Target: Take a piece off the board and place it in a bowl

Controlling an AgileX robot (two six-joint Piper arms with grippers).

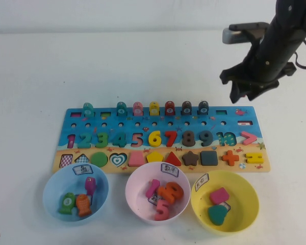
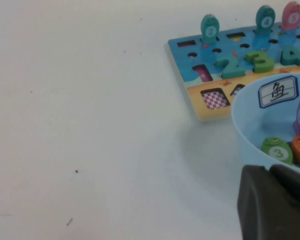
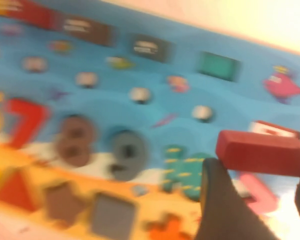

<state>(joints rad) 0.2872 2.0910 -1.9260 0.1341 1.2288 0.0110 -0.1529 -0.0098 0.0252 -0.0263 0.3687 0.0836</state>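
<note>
I should use my right gripper to set the red bar down in the yellow bowl (image 1: 238, 211) next to the teal heart. The red bar is still above the blue board.
In the right wrist view my right gripper (image 3: 260, 170) is shut on the piece (image 3: 262, 152), a small red bar, and holds it above the right end of the blue board (image 3: 140, 115). The piece's white-edged slot (image 3: 275, 130) lies below it. In the high view the right gripper (image 1: 243, 94) hangs over the board's (image 1: 158, 125) far right corner, and the piece itself is hidden there. The yellow bowl (image 1: 247, 209) stands in front of the board's right end. My left gripper (image 2: 275, 200) is shut and empty beside the light blue bowl (image 2: 250, 130).
The yellow bowl holds a pink rounded rectangle (image 1: 219, 195) and a teal heart (image 1: 217, 214). A pink bowl (image 1: 137, 196) with numbers and the light blue bowl (image 1: 53, 191) with fish stand in front of the board. Fish pegs (image 1: 154, 107) line its far edge.
</note>
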